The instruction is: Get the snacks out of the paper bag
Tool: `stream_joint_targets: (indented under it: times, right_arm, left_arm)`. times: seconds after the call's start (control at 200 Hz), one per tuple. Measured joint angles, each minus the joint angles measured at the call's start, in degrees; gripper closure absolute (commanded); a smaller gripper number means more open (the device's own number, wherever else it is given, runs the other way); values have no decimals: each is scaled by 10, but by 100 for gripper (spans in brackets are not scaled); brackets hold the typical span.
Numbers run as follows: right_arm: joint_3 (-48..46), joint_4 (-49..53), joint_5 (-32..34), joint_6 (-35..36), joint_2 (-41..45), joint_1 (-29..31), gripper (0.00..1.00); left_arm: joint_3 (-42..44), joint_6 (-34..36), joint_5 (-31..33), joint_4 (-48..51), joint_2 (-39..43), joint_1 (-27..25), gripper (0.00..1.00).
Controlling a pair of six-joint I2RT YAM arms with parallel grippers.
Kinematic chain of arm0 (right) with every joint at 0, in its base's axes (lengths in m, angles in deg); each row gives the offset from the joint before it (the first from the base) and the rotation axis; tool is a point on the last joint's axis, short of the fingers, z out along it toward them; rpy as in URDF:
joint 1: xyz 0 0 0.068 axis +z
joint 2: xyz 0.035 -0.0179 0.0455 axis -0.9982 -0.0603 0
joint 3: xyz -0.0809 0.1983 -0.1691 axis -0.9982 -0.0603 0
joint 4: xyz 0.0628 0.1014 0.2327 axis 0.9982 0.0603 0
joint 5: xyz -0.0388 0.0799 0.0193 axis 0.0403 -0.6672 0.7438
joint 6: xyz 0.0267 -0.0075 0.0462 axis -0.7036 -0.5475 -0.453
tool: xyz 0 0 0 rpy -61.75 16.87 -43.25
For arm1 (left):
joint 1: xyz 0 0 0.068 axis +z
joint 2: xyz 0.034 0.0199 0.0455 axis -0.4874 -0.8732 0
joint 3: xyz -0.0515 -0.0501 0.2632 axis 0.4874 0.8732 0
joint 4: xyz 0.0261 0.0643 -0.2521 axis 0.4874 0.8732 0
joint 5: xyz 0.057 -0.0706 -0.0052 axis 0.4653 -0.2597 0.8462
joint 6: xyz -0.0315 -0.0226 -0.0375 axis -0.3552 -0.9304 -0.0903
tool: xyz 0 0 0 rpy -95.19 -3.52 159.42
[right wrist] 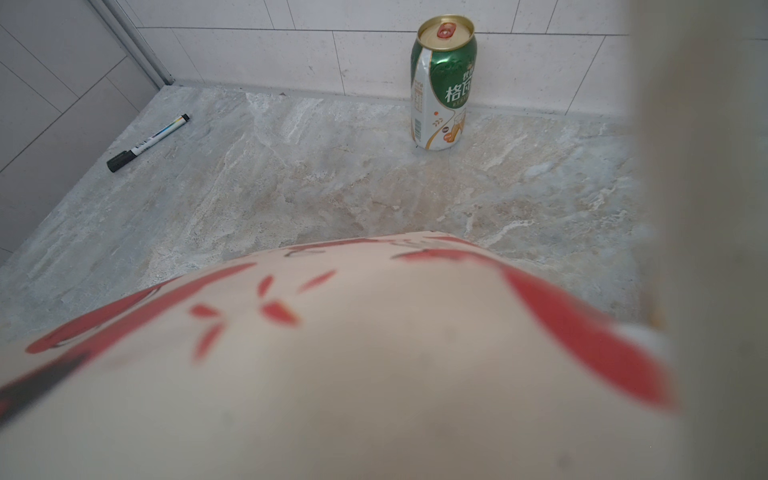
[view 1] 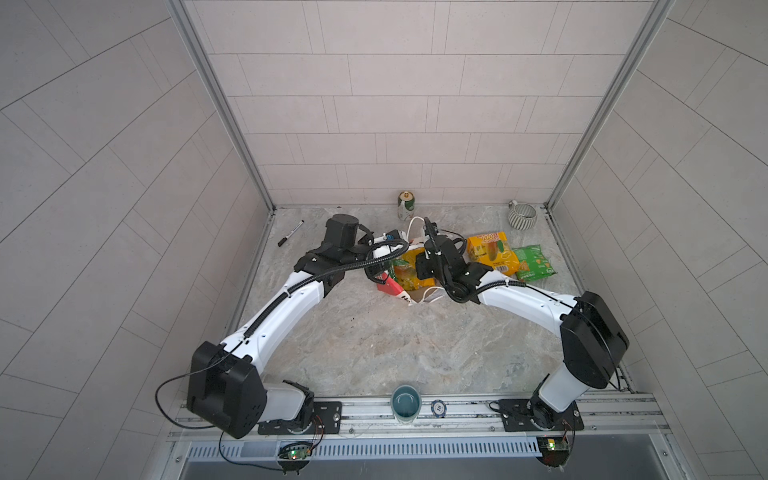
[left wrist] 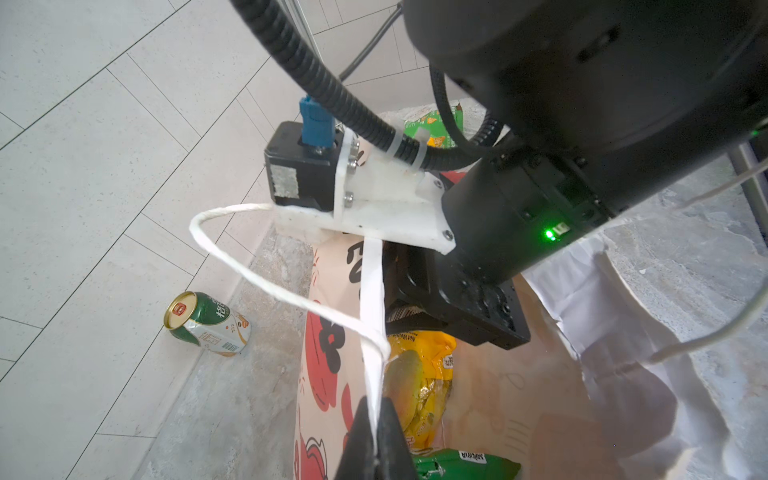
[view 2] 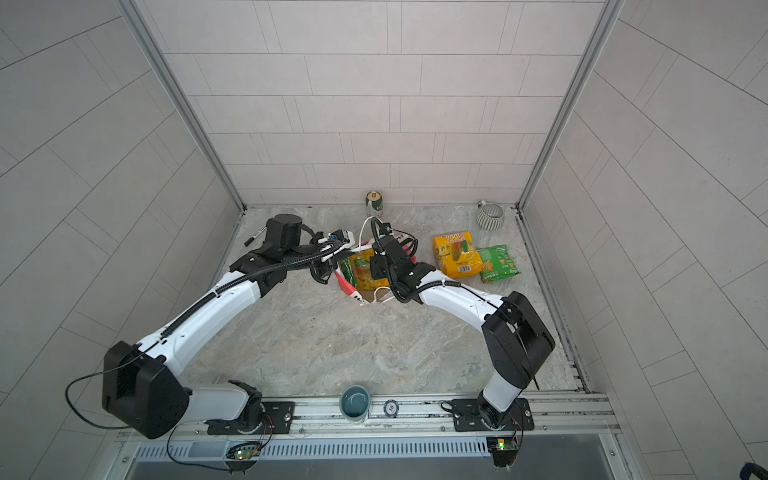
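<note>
The printed side of the paper bag hides my right gripper's fingers, so I will open my right gripper, move it clear of that side and take the yellow packet point(left wrist: 424, 392) from inside the bag.
The paper bag point(view 1: 390, 287) point(left wrist: 328, 374) lies in mid-table with its mouth open; its printed wall point(right wrist: 374, 353) fills the lower half of the right wrist view. My left gripper point(left wrist: 376, 440) is shut on the bag's white rim. My right gripper point(view 1: 420, 266) reaches into the bag above a yellow snack packet point(left wrist: 419, 382) point(view 1: 409, 275); its fingers are hidden. A green packet point(left wrist: 461, 463) also lies inside. Out on the table, to the right, lie a yellow-orange "100" packet point(view 1: 490, 251) point(view 2: 457, 254) and a green packet point(view 1: 534, 262) point(view 2: 496, 262).
A green-and-white can point(view 1: 406, 204) point(right wrist: 442, 83) stands at the back wall. A striped mug point(view 1: 522, 216) sits in the back right corner, a marker point(view 1: 290, 233) point(right wrist: 147, 143) at the back left. A teal cup point(view 1: 406, 402) and a chip point(view 1: 438, 408) rest on the front rail.
</note>
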Motion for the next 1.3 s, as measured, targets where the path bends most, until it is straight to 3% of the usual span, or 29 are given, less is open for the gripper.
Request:
stream_joint_targets:
  times: [0.09, 0.32, 0.49, 0.821, 1.206, 1.301]
  right_arm:
    - [-6, -14, 5, 1, 0, 1, 98]
    - [-18, -42, 2, 1, 0, 1, 100]
    - [-28, -47, -29, 10, 19, 0, 92]
    - [-116, -91, -60, 54, 139, 21, 87]
    - [-151, -148, -73, 76, 87, 40, 88]
    - [-140, -140, -68, 76, 71, 40, 84]
  left_arm:
    - [0, 0, 0, 0, 0, 0, 100]
    - [2, 0, 0, -4, 0, 0, 100]
    - [2, -5, 3, -5, 0, 0, 100]
    - [2, -21, 13, -13, 0, -2, 100]
    - [2, -33, 18, -17, -1, -2, 100]
    - [2, -33, 17, -17, -1, -3, 100]
